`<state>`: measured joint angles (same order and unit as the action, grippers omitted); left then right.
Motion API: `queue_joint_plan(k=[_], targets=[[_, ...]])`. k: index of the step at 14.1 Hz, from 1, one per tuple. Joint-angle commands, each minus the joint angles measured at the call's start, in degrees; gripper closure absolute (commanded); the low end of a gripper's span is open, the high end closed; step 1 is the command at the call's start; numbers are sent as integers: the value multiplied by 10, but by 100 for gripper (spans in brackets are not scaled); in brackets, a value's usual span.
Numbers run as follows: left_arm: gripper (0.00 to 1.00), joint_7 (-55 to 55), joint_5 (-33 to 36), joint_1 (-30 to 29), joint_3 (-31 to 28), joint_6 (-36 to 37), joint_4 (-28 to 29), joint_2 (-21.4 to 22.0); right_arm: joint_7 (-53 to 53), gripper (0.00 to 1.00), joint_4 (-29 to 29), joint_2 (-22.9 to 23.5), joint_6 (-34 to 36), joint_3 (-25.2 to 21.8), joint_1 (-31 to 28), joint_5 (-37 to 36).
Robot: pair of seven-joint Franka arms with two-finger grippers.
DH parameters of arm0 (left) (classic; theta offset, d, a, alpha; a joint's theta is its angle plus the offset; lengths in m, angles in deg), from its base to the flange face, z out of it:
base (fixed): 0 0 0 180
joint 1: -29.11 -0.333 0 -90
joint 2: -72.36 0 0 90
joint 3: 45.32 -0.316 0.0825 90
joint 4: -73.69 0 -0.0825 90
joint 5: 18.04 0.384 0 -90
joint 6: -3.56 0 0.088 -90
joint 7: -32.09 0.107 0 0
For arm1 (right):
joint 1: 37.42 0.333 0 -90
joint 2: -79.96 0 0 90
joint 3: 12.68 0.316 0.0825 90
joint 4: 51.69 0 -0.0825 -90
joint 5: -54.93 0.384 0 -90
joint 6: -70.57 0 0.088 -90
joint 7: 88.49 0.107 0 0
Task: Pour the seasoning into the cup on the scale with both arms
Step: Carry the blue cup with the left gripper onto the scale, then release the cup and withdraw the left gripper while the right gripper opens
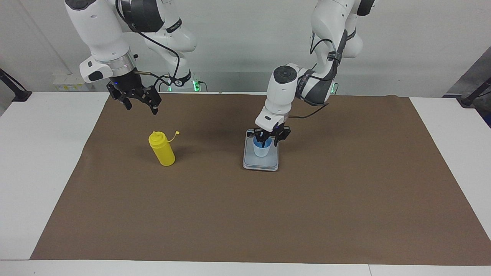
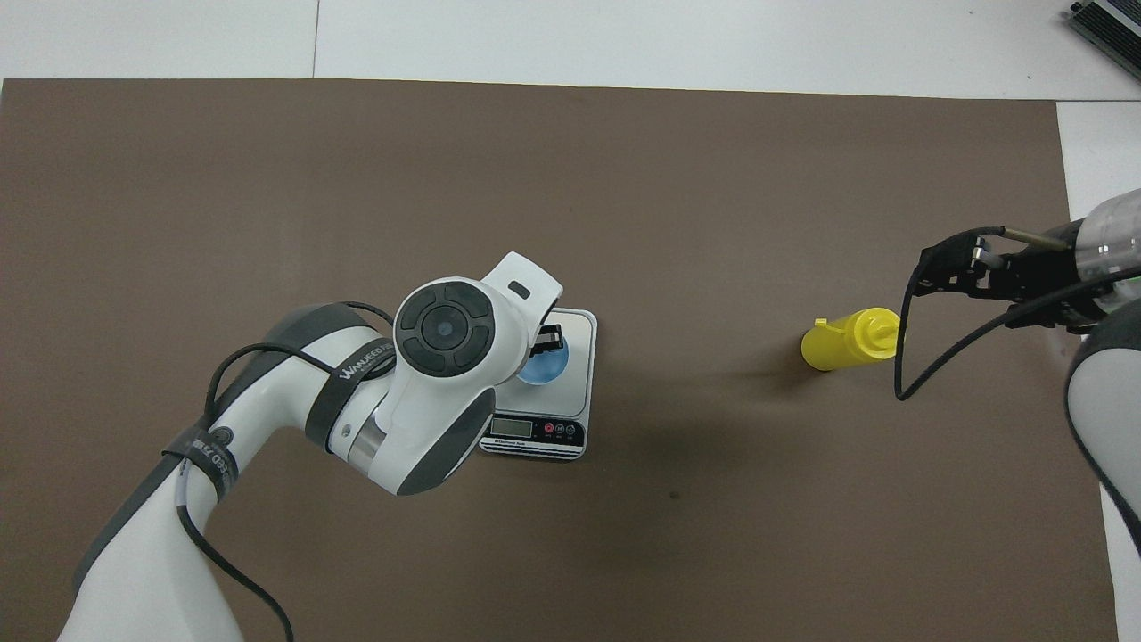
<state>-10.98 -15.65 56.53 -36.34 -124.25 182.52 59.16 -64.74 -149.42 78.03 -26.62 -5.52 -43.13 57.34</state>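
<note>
Next, I close my right gripper on the body of the yellow seasoning bottle (image 2: 841, 342), below the bottle's top, so that I can carry and pour it.
The yellow seasoning bottle (image 1: 162, 149) stands upright on the brown mat toward the right arm's end, with its tethered cap (image 1: 176, 133) hanging open; it also shows in the overhead view (image 2: 851, 339). The light blue cup (image 1: 262, 147) stands on the scale (image 1: 261, 163), seen from above as cup (image 2: 545, 364) and scale (image 2: 575, 332). My left gripper (image 1: 269, 141) is low at the cup, its fingers apart, one inside the rim and one outside. My right gripper (image 1: 141, 107) is open and empty, raised over the mat beside the bottle.
The brown mat (image 1: 268, 214) covers most of the white table (image 1: 34, 161). The scale's dark display strip (image 2: 533, 432) faces the robots. My left arm's wrist (image 2: 446, 357) hides part of the cup and scale from above.
</note>
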Motion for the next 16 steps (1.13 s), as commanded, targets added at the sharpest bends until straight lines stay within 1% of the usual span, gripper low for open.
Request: queue_joint_plan(k=[1, 3, 5, 7, 9, 12, 13, 14, 16], targets=[[0, 32, 31, -45, -1, 68, -38, 25, 60, 0, 16, 27, -19, 4, -21, 15], [0, 109, 31, -82, 0, 105, -50, 47, 82, 0, 22, 43, -41, 4, -36, 15], [0, 144, 31, -108, -2, 133, -63, 56, 112, 0, 49, 73, -44, 4, -43, 15], [0, 208, 27, -149, -1, 157, -64, 77, 156, 0, 66, 103, -42, 5, -56, 21], [0, 274, 24, -190, -1, 184, -64, 98, 173, 0, 66, 131, -41, 3, -84, 85], [0, 371, -4, -251, -4, 216, -66, 130, 193, 0, 57, 167, -40, 4, -92, 95], [0, 401, -7, -270, -4, 228, -72, 136, 205, 0, 45, 173, -37, 4, -96, 95], [0, 418, -8, -285, -4, 246, -88, 137, 218, 0, 33, 177, -37, 4, -97, 99], [0, 439, -8, -302, -4, 293, -136, 133, 227, 0, 28, 194, -41, 3, -103, 123]])
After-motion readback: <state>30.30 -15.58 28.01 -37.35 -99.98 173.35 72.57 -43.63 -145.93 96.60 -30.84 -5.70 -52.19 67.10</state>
